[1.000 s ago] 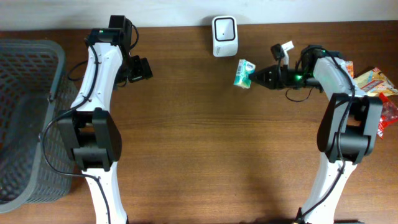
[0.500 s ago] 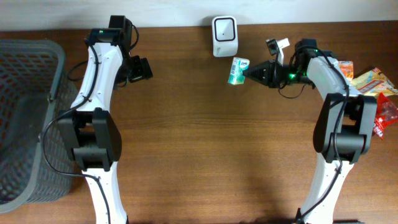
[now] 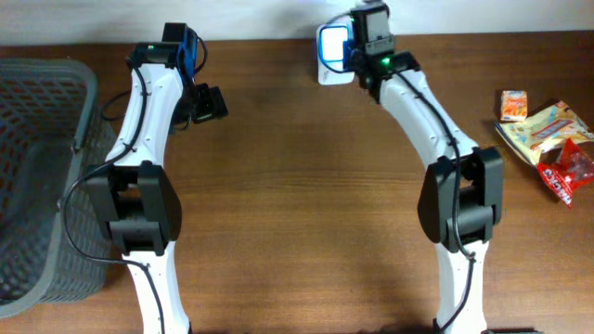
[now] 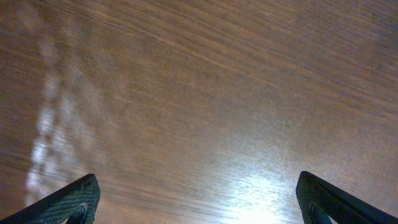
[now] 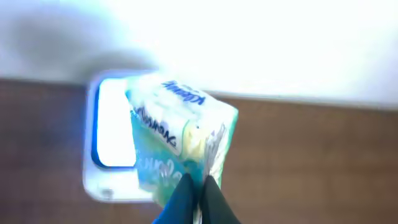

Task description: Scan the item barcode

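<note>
Next, my right gripper puts the tissue pack down beside the small orange packet, over the pale packet's far edge (image 3: 536, 107).
The item is a teal and white tissue pack (image 5: 177, 134), held up in front of the white barcode scanner (image 5: 106, 180). The scanner's window glows bright with a blue rim. My right gripper (image 5: 198, 190) is shut on the pack's lower edge, pinching its wrapper. In the overhead view the scanner (image 3: 328, 46) stands at the table's far edge, with the right wrist right beside it and the pack hidden under it. My left gripper (image 4: 196, 177) hangs open over bare wood at the far left (image 3: 212, 102), holding nothing.
A dark mesh basket (image 3: 37, 167) fills the left edge of the table. Several snack packets lie at the right edge: a small orange one (image 3: 513, 104), a pale one (image 3: 546, 125) and a red one (image 3: 568, 172).
My right arm has swung left and away with the tissue pack, from the right of the scanner to right in front of it. The scanner window now glows blue. The left arm is still.
</note>
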Motion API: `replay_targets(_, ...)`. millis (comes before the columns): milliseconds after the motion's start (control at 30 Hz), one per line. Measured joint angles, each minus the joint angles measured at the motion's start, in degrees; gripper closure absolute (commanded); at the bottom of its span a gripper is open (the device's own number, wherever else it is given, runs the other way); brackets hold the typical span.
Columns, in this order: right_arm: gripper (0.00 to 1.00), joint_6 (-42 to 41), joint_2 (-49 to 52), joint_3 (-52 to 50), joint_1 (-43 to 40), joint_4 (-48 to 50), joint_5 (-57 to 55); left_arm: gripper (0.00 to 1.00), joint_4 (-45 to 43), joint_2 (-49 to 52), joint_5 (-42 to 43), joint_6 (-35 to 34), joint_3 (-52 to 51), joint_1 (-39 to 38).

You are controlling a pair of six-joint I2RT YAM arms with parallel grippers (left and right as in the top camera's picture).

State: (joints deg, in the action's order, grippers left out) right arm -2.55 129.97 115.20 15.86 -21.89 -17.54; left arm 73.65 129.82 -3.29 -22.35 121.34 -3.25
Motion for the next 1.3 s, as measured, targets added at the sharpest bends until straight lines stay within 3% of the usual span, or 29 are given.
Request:
replay_targets(167, 0.96, 15.1, 0.2, 0.4, 1.2, 10.5, -5.4, 0.01, -0.2, 0.0, 0.0, 0.0, 0.0, 0.0)
replay_targets(267, 0.96, 15.3, 3.3, 0.5, 1.2, 10.3, -6.4, 0.01, -0.2, 0.0, 0.0, 0.0, 0.0, 0.0)
replay_targets(367, 0.96, 4.2, 3.6, 0.4, 0.2, 8.4, -14.9, 0.01, -0.2, 0.0, 0.0, 0.0, 0.0, 0.0)
replay_targets(433, 0.96, -3.8, 0.6, 0.4, -3.4, 0.6, -16.7, 0.01, -0.3, 0.0, 0.0, 0.0, 0.0, 0.0)
replay_targets(500, 0.96, -14.9, -5.3, 0.8, -12.4, -14.4, -17.1, 0.01, -0.2, 0.0, 0.0, 0.0, 0.1, 0.0)
replay_targets(600, 0.96, -29.9, -7.6, 1.0, -32.9, -30.6, -12.0, 0.01, -0.2, 0.0, 0.0, 0.0, 0.1, 0.0)
replay_targets(733, 0.96, -33.4, -7.3, -4.8, -44.4, -30.4, 0.0, 0.01, -0.2, 0.0, 0.0, 0.0, 0.1, -0.1)
replay_targets(767, 0.91, -33.4, -7.1, -5.5, -45.2, -29.8, 1.3, 0.01, -0.2, 0.0, 0.0, 0.0, 0.1, -0.1)
replay_targets(833, 0.66, -31.9, -7.0, -5.7, -44.6, -27.3, 4.3, 0.01, -0.2, 0.0, 0.0, 0.0, 0.1, -0.1)
replay_targets(867, 0.5, -30.5, -7.0, -5.7, -44.3, -27.3, 5.7, 0.01, -0.2, 0.0, 0.0, 0.0, 0.1, -0.1)
replay_targets(933, 0.01, -29.9, -7.2, -5.7, -44.2, -29.5, 7.3, 0.01, -0.2, 0.0, 0.0, 0.0, 0.1, -0.1)
replay_targets(1033, 0.01, -29.2, -11.3, -6.2, -44.2, -34.2, 8.1, 0.01, -0.1, 0.0, 0.0, 0.0, 0.1, -0.1)
replay_targets(1167, 0.01, -29.1, -34.0, -6.3, -43.8, -51.5, 8.7, 0.01, -0.2, 0.0, 0.0, 0.0, 0.1, -0.1)
replay_targets(1233, 0.01, -26.4, -42.5, -9.1, -38.6, -55.5, 10.7, 0.01, -0.2, 0.0, 0.0, 0.0, 0.1, -0.1)
replay_targets(1300, 0.02, -24.7, -50.9, -18.3, -28.4, -55.2, 12.6, 0.01, -0.1, 0.0, 0.0, 0.0, 0.1, -0.1)
